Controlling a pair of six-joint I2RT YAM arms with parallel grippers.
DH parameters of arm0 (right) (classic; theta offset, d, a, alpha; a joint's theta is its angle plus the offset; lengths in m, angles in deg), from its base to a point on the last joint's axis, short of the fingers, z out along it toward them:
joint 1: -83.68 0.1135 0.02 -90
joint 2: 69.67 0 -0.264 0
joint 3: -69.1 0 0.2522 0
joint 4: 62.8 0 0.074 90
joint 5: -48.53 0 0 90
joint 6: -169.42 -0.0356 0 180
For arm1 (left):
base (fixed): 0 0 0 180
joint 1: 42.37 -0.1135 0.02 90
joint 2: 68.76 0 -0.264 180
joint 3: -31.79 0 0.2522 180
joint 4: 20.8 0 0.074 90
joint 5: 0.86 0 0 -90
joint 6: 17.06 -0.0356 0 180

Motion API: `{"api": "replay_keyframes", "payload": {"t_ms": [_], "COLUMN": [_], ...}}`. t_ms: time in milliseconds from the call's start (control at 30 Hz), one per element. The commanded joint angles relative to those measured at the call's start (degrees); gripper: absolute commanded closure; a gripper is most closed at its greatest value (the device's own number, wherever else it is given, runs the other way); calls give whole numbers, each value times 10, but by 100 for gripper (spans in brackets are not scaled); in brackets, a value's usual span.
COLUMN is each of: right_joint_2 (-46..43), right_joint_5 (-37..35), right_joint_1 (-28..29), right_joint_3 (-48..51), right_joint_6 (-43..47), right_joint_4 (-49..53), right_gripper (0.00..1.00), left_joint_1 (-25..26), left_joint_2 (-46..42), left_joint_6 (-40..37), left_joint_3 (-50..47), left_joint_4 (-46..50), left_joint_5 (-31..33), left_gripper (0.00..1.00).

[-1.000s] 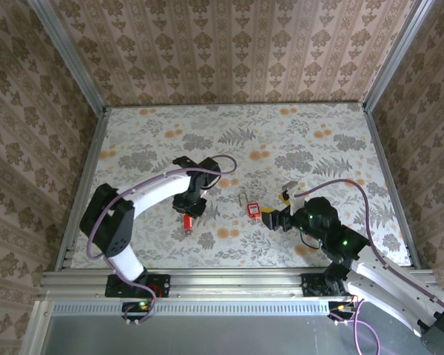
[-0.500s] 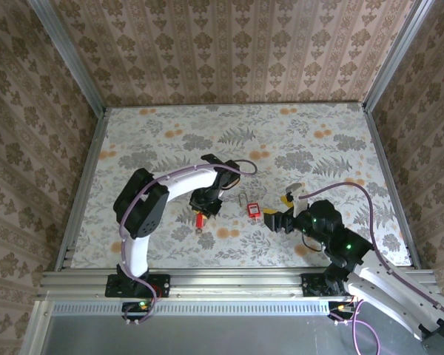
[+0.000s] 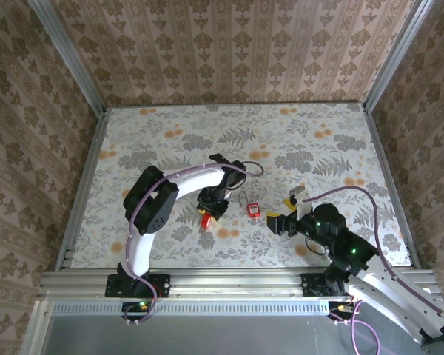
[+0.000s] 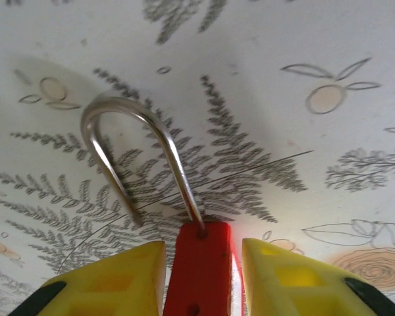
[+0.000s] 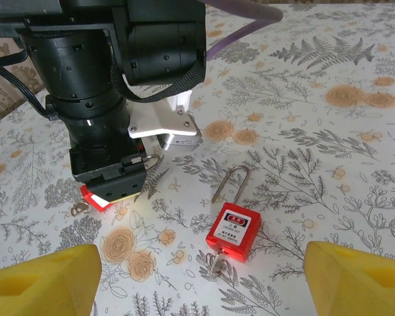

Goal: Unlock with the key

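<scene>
The red padlock stands edge-up, white label against my left gripper's finger; next I lay it label up, then grip its narrow sides [image 4: 199,276].
My left gripper [image 3: 211,205] is shut on a red padlock [image 4: 199,263], gripping the narrow body between the yellow fingers [image 4: 118,280]. Its steel shackle [image 4: 118,115] points away over the table; one leg enters the body and the other ends free. From above, this padlock [image 3: 205,220] lies low on the table under the left wrist. A second red padlock [image 5: 234,230] with a white label lies flat to its right, with a key [image 5: 216,264] in its bottom. My right gripper [image 5: 197,283] hovers just before that padlock [image 3: 253,209], open wide and holding nothing.
The table [image 3: 318,133] has a flowered grey and orange cloth and is walled in by patterned panels with metal rails. The left arm [image 5: 112,85] with its cable stands close behind the second padlock. A small metal piece [image 5: 78,209] lies by the held padlock.
The left gripper has slid to the right with its red padlock, towards the second padlock. The right gripper has pulled back slightly towards the near edge. The second padlock has stayed put.
</scene>
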Motion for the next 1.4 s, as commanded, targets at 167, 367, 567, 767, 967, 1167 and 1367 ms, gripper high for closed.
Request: {"api": "replay_keyframes", "payload": {"t_ms": [167,367,567,767,967,1167,1367], "right_joint_2": [-10,-12,-12,-12,-12,-13,-12], "right_joint_5": [-8,-7,-7,-6,-6,-6,-5], "right_joint_1": [-1,-1,-1,-1,-1,-1,-1], "right_joint_3": [-3,-2,-2,-5,-5,-7,-5], "right_joint_6": [-7,-10,-10,-10,-12,-15,-17], "right_joint_4": [15,16,18,16,17,19,15], "right_gripper": [19,18,18,17,17,17,17], "left_joint_1": [10,1,-14,-16,-18,-9,6], "left_joint_2": [-18,-69,-140,-189,-207,-208,-205], "left_joint_6": [2,18,40,61,72,82,95], "left_joint_3": [27,-8,-67,-134,-179,-198,-212], "left_joint_4": [-1,-23,-59,-92,-130,-147,-156], "left_joint_5": [-32,-38,-38,-37,-57,-54,-34], "left_gripper": [61,57,54,53,57,59,62]}}
